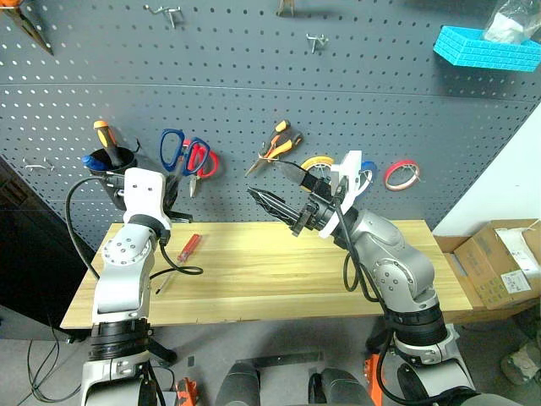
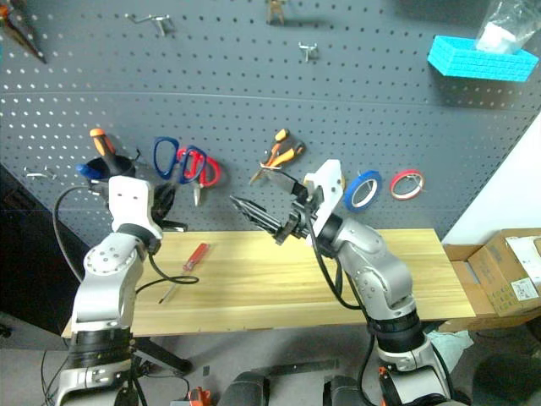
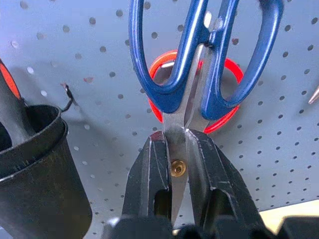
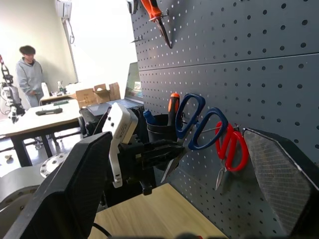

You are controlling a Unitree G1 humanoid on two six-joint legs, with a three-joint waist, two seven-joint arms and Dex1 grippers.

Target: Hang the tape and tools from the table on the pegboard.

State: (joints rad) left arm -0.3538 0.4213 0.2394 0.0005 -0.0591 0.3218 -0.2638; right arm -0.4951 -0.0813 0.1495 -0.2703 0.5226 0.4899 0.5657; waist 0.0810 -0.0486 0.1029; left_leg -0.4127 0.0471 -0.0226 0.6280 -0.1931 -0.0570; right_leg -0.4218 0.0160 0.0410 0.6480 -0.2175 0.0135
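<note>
The robot's left gripper needs to release the dark-blue-handled scissors, now held handles-up against the pegboard, on the pegboard, so they hang over the front of the red-handled scissors (image 1: pixel 196 172) (image 3: pixel 195 107).
My left gripper (image 3: pixel 175 140) is shut on the steel blades of the dark-blue-handled scissors (image 3: pixel 199 59), just above their brass pivot. It holds them handles-up against the pegboard (image 1: pixel 254 85), right in front of the red-handled scissors (image 1: pixel 203 161). The orange-and-black pliers (image 1: pixel 279 144) hang on the board, and the blue tape (image 2: pixel 365 188) hangs further right. On the table (image 1: pixel 279 275) lies the small red-handled screwdriver (image 1: pixel 188 246), near the left end. My right gripper (image 1: pixel 266 180) is open and empty above the table's middle, pointing left toward the scissors.
A black cup (image 1: pixel 114 165) with an orange-handled screwdriver hangs left of the scissors. Yellow tape (image 1: pixel 317 161) and red tape (image 1: pixel 401 175) hang on the board. A cyan basket (image 1: pixel 486 46) is mounted at the upper right, with bare hooks (image 1: pixel 317 40) to its left. A cardboard box (image 1: pixel 507 262) sits right of the table.
</note>
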